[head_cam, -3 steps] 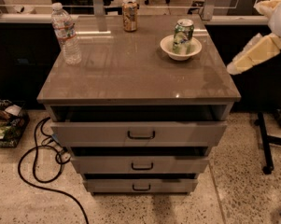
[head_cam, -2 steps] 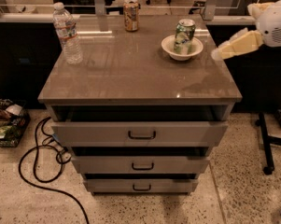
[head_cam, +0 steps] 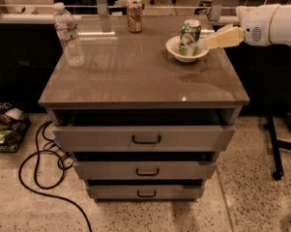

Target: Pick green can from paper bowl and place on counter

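I need to next close my gripper around the middle of the green can [head_cam: 189, 36], which is standing in the white paper bowl.
The green can [head_cam: 189, 36] stands upright in the white paper bowl [head_cam: 176, 51] at the back right of the glossy grey-brown counter [head_cam: 135, 76]. My gripper [head_cam: 206, 42] reaches in from the right on a white arm, at can height. Its tan tip is right beside the can's right side, over the bowl's right rim. I cannot tell whether it touches the can.
A clear water bottle [head_cam: 68, 35] stands at the back left of the counter. An orange-tan can [head_cam: 134, 15] stands at the back middle. Three drawers [head_cam: 145, 138] stand slightly open below. A black cable [head_cam: 41, 170] lies on the floor left; a black stand base [head_cam: 275, 149] is at right.
My gripper has moved left and back from beyond the counter's right edge to right beside the green can. The can and bowl have not moved.
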Controlling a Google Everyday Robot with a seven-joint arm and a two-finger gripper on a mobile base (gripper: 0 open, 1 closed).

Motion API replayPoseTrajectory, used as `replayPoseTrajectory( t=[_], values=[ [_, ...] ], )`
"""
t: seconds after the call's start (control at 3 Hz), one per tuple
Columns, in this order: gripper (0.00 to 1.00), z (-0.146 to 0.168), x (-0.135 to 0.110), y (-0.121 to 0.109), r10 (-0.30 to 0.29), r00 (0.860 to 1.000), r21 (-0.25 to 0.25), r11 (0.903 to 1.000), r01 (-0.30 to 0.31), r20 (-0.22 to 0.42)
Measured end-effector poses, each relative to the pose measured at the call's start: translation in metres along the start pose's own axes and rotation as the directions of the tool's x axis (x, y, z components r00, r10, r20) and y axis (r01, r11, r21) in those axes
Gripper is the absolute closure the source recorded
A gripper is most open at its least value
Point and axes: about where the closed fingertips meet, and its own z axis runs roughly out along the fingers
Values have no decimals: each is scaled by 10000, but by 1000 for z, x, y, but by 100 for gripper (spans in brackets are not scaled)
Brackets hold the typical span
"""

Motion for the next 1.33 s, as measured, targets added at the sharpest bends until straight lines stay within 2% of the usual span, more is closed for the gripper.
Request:
replayPoseTrajectory(
  t=[0.33, 0.67, 1.0, 1.33],
  values=[
    [0, 0, 0, 0, 0, 10000, 0, 10000, 0, 0],
    [0, 17, 4, -4, 182, 9976, 84, 9998, -188, 667],
    [0, 47, 10, -13, 470, 9860, -103, 9989, -459, 1599],
    [0, 72, 15, -25, 696, 9739, -356, 9974, -634, 2161]
  ],
)
